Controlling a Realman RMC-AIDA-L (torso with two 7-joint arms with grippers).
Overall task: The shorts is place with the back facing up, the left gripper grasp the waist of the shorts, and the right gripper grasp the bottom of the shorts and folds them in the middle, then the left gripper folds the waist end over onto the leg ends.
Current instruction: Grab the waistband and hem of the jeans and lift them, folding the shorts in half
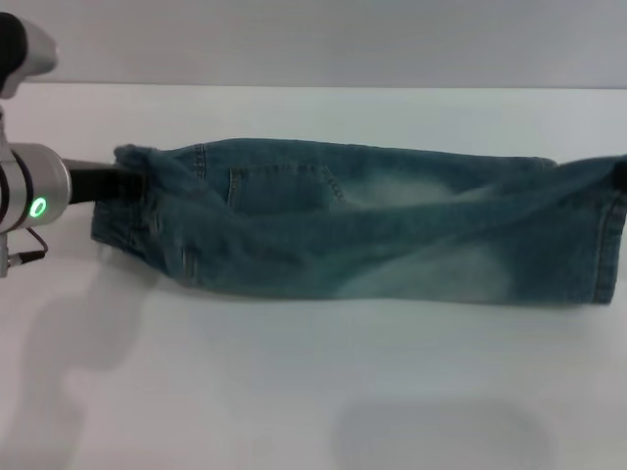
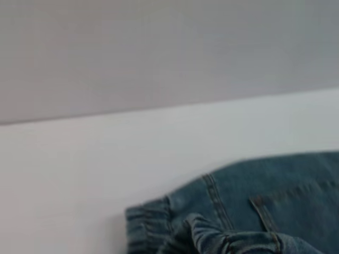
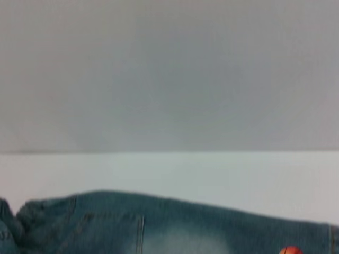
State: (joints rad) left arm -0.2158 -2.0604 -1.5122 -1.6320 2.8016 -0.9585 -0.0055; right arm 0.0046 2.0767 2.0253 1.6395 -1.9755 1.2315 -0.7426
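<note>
I will release the waist of the shorts with my left gripper along the shorts' far edge (image 1: 155, 133) (image 2: 164, 188), next to the white table strip behind them.
The blue denim shorts (image 1: 372, 230) stretch across the white table, doubled lengthwise, with a back pocket (image 1: 284, 181) facing up. My left gripper (image 1: 125, 181) reaches in from the left and is shut on the gathered waist (image 1: 147, 201), which bunches around its hidden fingers. At the far right edge only a dark bit of my right gripper (image 1: 620, 174) shows, holding the bottom of the shorts (image 1: 609, 245) with that corner pulled upward. The left wrist view shows the waist (image 2: 148, 227) and a pocket (image 2: 296, 211). The right wrist view shows the shorts (image 3: 159, 222) and an orange ball print (image 3: 290, 250).
The white table (image 1: 294, 392) runs wide in front of the shorts, and a strip of it lies behind them up to a grey wall (image 1: 323, 39). My left arm's silver cylinder with its green light (image 1: 37, 207) sits at the left edge.
</note>
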